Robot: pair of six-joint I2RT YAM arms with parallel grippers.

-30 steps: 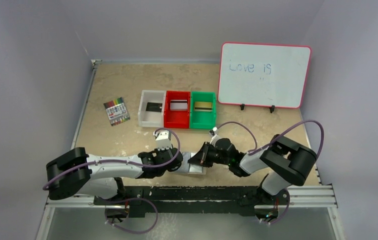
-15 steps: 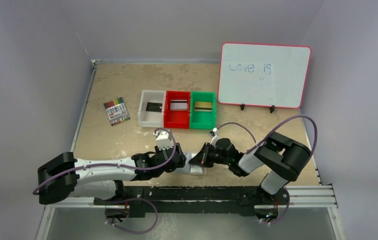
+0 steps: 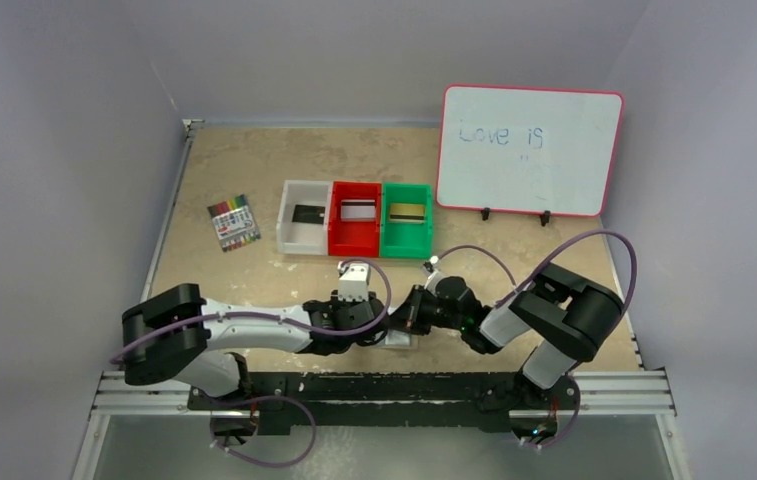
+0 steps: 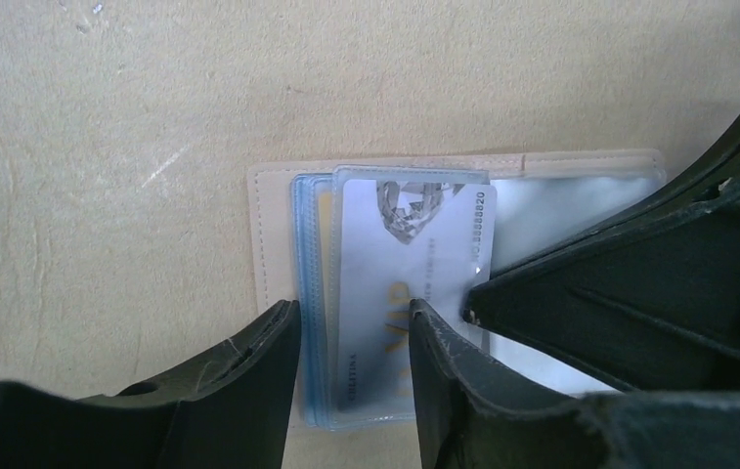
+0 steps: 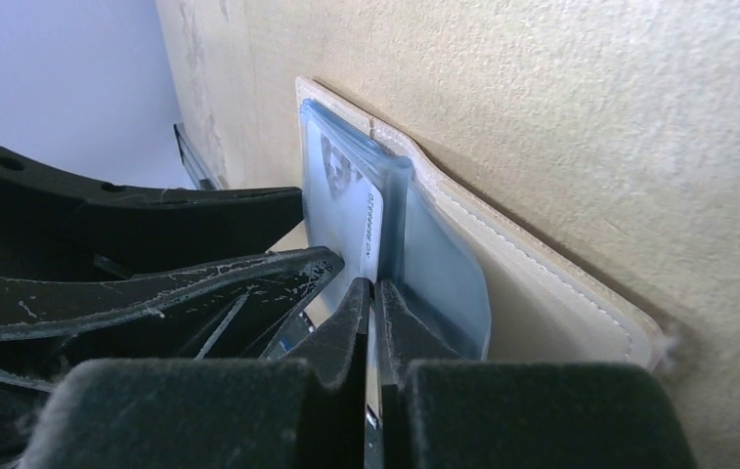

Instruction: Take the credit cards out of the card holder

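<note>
The silver card's edge is barely out of the blue sleeve, so my right gripper should open and pinch just that edge [image 5: 371, 256] before it pulls the card out.
The beige card holder [image 4: 268, 225] lies open on the table, its blue plastic sleeves [image 5: 444, 264] fanned up. A pale silver credit card [image 4: 405, 244] with gold letters sits in the top sleeve. My left gripper [image 4: 351, 308] is open, one finger left of the sleeves' edge and the other over the card. My right gripper [image 5: 375, 288] is shut on the card's right edge. From above, both grippers [image 3: 379, 325] [image 3: 409, 315] meet over the holder [image 3: 399, 340] near the front edge. A black [image 3: 306, 213], a silver [image 3: 356, 211] and a gold card [image 3: 406, 211] lie in bins.
White [image 3: 289, 228], red [image 3: 338, 236] and green [image 3: 388, 240] bins stand in a row mid-table. A pack of coloured markers [image 3: 233, 222] lies to their left. A whiteboard [image 3: 529, 150] stands at the back right.
My left gripper went from shut to open and moved right, onto the card holder. The right gripper stays shut on the card's right edge.
</note>
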